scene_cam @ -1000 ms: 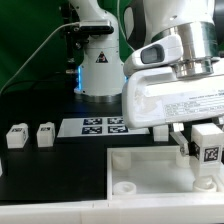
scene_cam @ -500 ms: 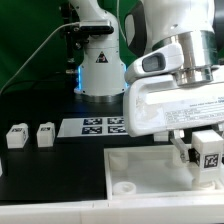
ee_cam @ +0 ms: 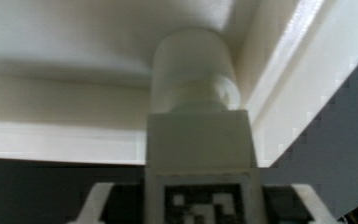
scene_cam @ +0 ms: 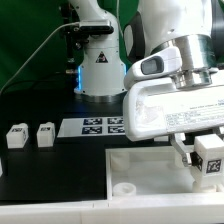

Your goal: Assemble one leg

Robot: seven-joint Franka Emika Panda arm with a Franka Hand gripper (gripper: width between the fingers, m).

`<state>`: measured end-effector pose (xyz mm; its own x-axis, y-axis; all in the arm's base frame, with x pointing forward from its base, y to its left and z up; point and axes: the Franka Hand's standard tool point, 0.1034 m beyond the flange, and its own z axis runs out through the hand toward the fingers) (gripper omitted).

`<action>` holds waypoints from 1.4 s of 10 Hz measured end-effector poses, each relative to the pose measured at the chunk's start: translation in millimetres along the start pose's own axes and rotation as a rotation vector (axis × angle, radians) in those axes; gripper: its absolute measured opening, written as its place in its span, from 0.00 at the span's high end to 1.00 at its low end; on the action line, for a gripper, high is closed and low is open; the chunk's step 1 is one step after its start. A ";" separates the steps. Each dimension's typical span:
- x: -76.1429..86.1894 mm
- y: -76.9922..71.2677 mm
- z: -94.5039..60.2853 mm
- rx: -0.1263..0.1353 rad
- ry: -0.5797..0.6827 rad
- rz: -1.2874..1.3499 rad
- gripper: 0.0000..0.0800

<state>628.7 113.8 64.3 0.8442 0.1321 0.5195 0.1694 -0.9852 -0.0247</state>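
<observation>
I will open my gripper, lift clear and take the leg's top [scene_cam: 208, 141] from straight above before twisting the leg, because my gripper slants against the leg at the plate's corner.
My gripper [scene_cam: 206, 160] is shut on one leg [scene_cam: 210, 157], a chunky white post with a black-and-white tag facing the camera. I hold it low over the near right part of the wide white square plate [scene_cam: 145, 165]. In the wrist view the leg [ee_cam: 197, 110] runs out from between my fingers [ee_cam: 108, 205], with its rounded end just inside the plate's rim [ee_cam: 87, 115]. My gripper [ee_cam: 202, 208] clamps the tagged end. Two more legs [scene_cam: 15, 135] [scene_cam: 45, 133] stand on the black table at the exterior view's left.
The marker board [scene_cam: 103, 125] lies flat behind the plate. The robot's white base [scene_cam: 100, 65] stands at the back. A corner hole [scene_cam: 126, 187] shows at the plate's near left corner. A green backdrop closes off the far side.
My gripper has moved down and slightly to the exterior view's right with the leg in it, closer to the plate. The other legs have not moved.
</observation>
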 end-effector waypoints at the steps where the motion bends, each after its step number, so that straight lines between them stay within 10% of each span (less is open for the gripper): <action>1: -0.1 0.2 -0.1 0.000 0.001 -0.001 0.64; 3: -0.2 0.2 0.0 0.000 0.001 -0.008 0.60; 6: -0.2 0.2 0.0 0.000 0.001 -0.017 0.23; 14: 0.3 0.2 -0.9 0.000 -0.003 -0.034 0.19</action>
<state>628.6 113.5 65.2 0.8394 0.1663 0.5174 0.1983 -0.9801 -0.0066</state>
